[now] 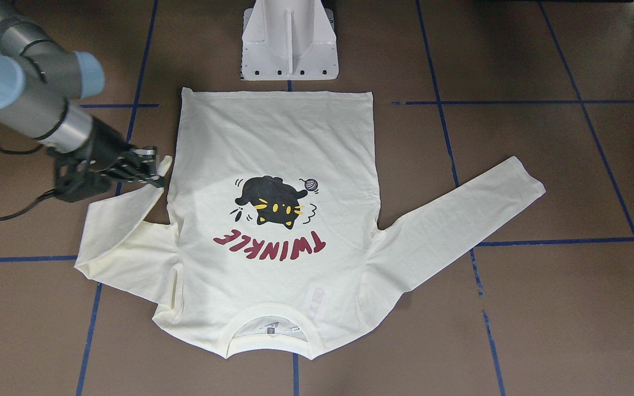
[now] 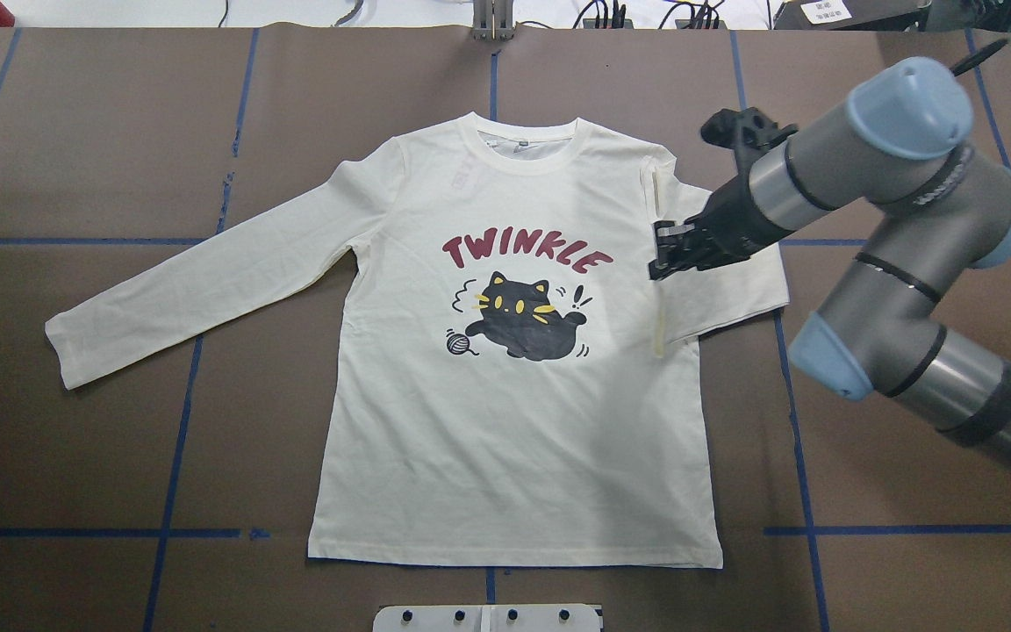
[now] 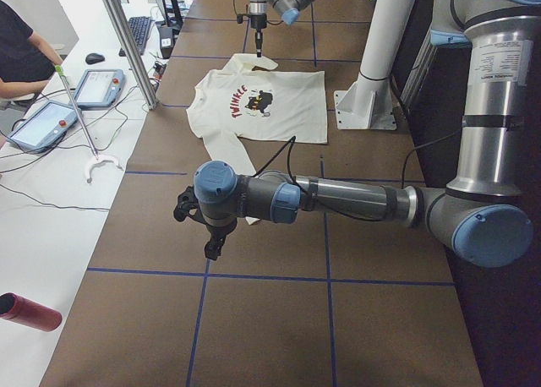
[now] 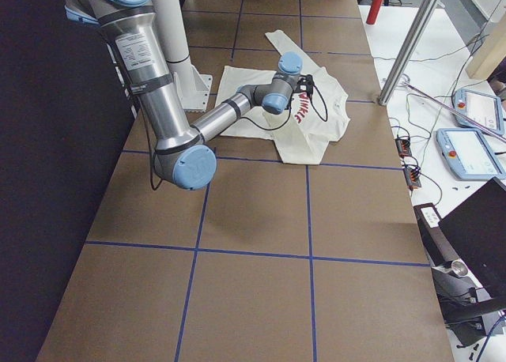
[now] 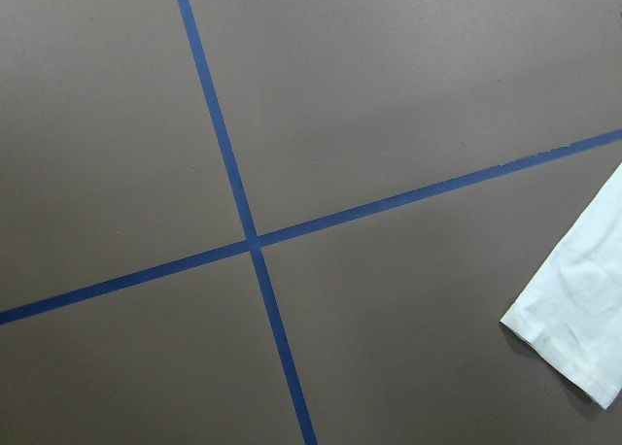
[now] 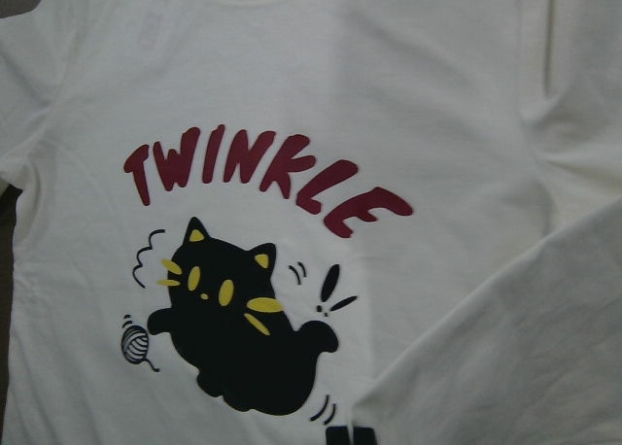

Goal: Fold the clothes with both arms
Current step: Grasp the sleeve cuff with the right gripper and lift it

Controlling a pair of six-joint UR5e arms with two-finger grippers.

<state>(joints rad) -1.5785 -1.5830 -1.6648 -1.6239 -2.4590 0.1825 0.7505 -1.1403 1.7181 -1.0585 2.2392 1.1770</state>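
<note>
Next, my right gripper lets go of the cuff at the shirt's side edge (image 1: 383, 182) (image 6: 7, 356), just under the armpit of the stretched-out sleeve.
The cream long-sleeved shirt (image 1: 273, 148) (image 2: 514, 439) lies flat and print-side up, its collar on the far side from the robot. My right gripper (image 1: 154, 165) (image 2: 659, 259) is shut on the cuff of the sleeve (image 2: 734, 290) on its side. That sleeve is doubled back toward the shirt's body, with the cuff raised. The right wrist view looks down on the cat print (image 6: 243, 338). The other sleeve (image 2: 207, 272) lies stretched out flat. My left gripper (image 3: 211, 248) hangs above bare table near that sleeve's cuff (image 5: 578, 328); I cannot tell whether it is open or shut.
A white pedestal (image 1: 289, 44) (image 2: 488, 619) stands at the robot's edge, close to the shirt's hem. Blue tape lines (image 5: 253, 241) cross the brown table. A side bench holds tablets (image 3: 42, 125) and a red bottle (image 3: 30, 311), with a person (image 3: 17, 57) beside it.
</note>
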